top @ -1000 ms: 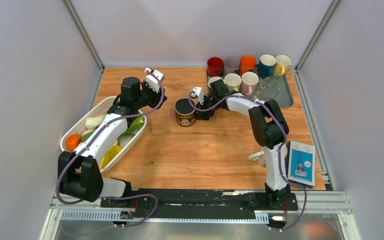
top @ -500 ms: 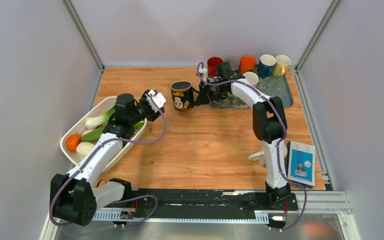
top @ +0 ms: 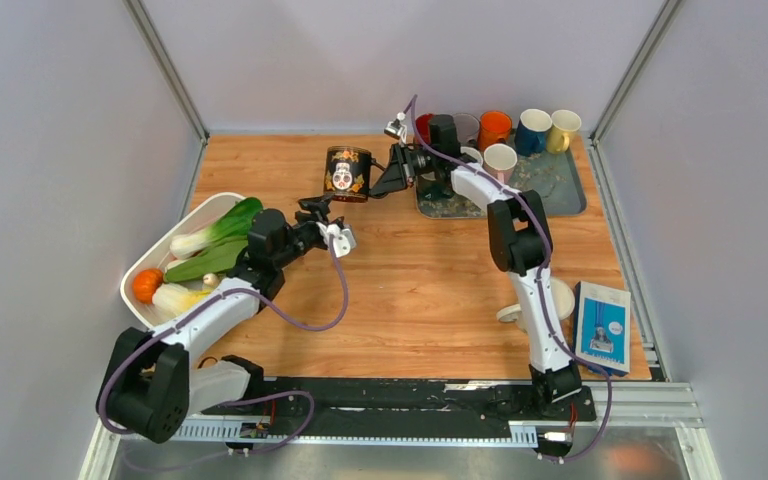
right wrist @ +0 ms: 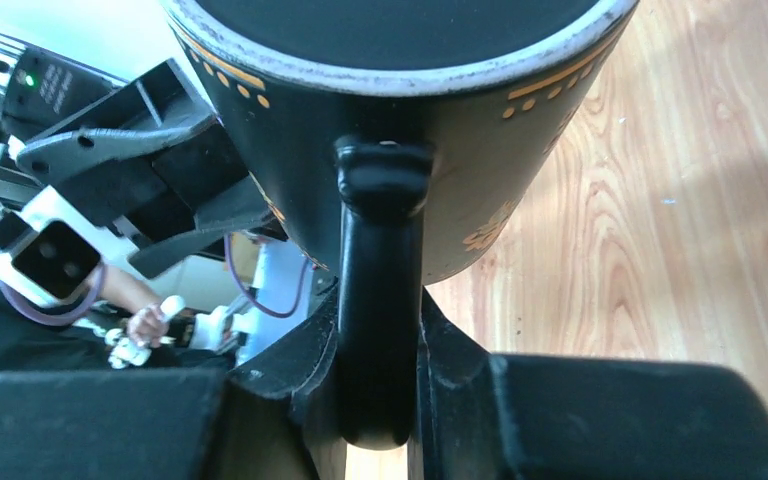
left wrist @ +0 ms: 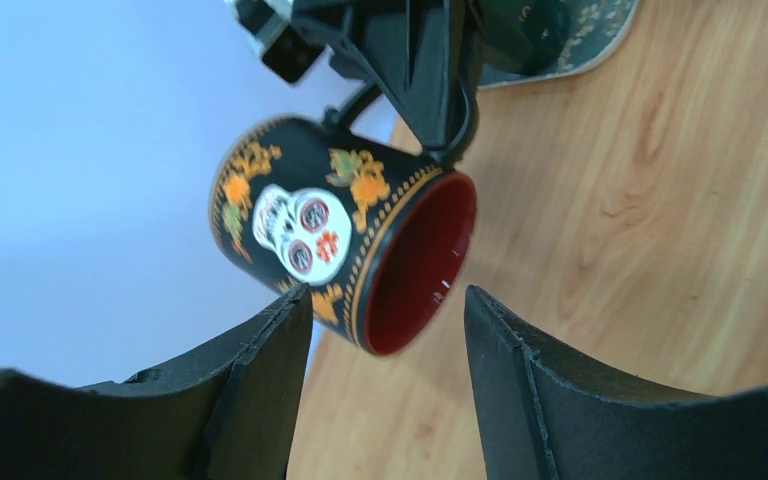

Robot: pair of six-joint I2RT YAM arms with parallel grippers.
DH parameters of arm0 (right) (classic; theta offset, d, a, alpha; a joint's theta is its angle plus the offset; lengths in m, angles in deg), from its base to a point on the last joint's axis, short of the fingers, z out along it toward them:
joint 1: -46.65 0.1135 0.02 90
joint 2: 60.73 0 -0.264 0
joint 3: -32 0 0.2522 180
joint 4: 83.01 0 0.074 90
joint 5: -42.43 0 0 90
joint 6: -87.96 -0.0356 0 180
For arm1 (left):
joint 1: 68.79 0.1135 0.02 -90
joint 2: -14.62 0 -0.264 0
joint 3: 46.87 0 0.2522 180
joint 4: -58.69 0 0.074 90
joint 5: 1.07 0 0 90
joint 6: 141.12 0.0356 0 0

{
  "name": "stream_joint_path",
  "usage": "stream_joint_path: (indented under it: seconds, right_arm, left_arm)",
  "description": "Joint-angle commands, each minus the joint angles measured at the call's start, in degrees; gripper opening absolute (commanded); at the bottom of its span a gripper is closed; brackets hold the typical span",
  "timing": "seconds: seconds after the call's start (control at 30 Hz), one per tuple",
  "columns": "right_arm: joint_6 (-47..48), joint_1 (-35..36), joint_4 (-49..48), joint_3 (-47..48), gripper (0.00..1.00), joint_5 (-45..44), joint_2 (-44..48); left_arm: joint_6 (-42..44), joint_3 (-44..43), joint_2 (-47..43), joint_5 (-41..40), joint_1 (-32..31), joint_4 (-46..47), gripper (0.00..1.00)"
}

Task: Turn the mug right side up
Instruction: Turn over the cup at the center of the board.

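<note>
The mug's opening tips down, so next my left gripper takes the mug's rim [left wrist: 366, 334] and turns the mug upright before my right gripper takes its handle anew.
The black mug [top: 346, 171] with a white skull and orange flowers hangs in the air above the back of the table, tipped on its side. My right gripper [top: 380, 178] is shut on the mug's handle [right wrist: 380, 300], the jaws pressed against both sides of it. The right wrist view shows the mug [right wrist: 430, 160] from its base end. My left gripper [top: 318, 214] is open just in front of and below the mug, touching nothing. In the left wrist view the mug [left wrist: 310, 225] turns its red inside toward my spread fingers [left wrist: 250, 390].
A white basket [top: 152, 262] with bok choy and an orange vegetable sits at the left, under my left arm. A dark tray [top: 560, 190] with several upright mugs stands at the back right. A blue and white box [top: 601, 328] lies at the front right.
My right gripper closed on the handle, lifted the mug off the table and carried it back and left while tipping it. My left arm drew back toward the middle and its jaws opened wider.
</note>
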Motion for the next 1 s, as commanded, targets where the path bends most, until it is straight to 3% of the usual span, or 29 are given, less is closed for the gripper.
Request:
stream_joint_path:
  seconds: [0.0, 0.27, 0.47, 0.67, 0.83, 0.97]
  right_arm:
    - [-10.16, 0.48, -3.45, 6.15, 0.00, 13.69, 0.46]
    - [-14.98, 0.69, -2.95, 4.90, 0.00, 14.24, 1.01]
    - [-14.75, 0.97, -1.64, 3.34, 0.00, 14.30, 2.32]
    - [-12.75, 1.04, -1.82, 1.88, 0.16, 14.17, 3.62]
    - [-12.05, 1.17, -1.82, 2.65, 0.24, 13.82, 3.70]
    - [-12.35, 1.27, -1.82, 3.20, 0.33, 13.56, 3.31]
  left_arm:
    - [10.83, 2.02, 4.21, -5.22, -3.07, 15.12, 0.65]
    - [18.70, -0.29, 16.73, -12.08, -3.39, 28.59, 0.63]
    - [20.20, -3.27, 21.48, -13.81, -3.31, 35.65, 0.43]
    - [9.78, -8.10, 18.24, -15.88, -3.19, 24.60, 0.25]
    - [-1.07, -12.58, 14.87, -16.66, -2.03, 14.75, 0.01]
    - [-8.01, -13.81, 13.02, -15.56, -0.93, 10.84, 0.00]
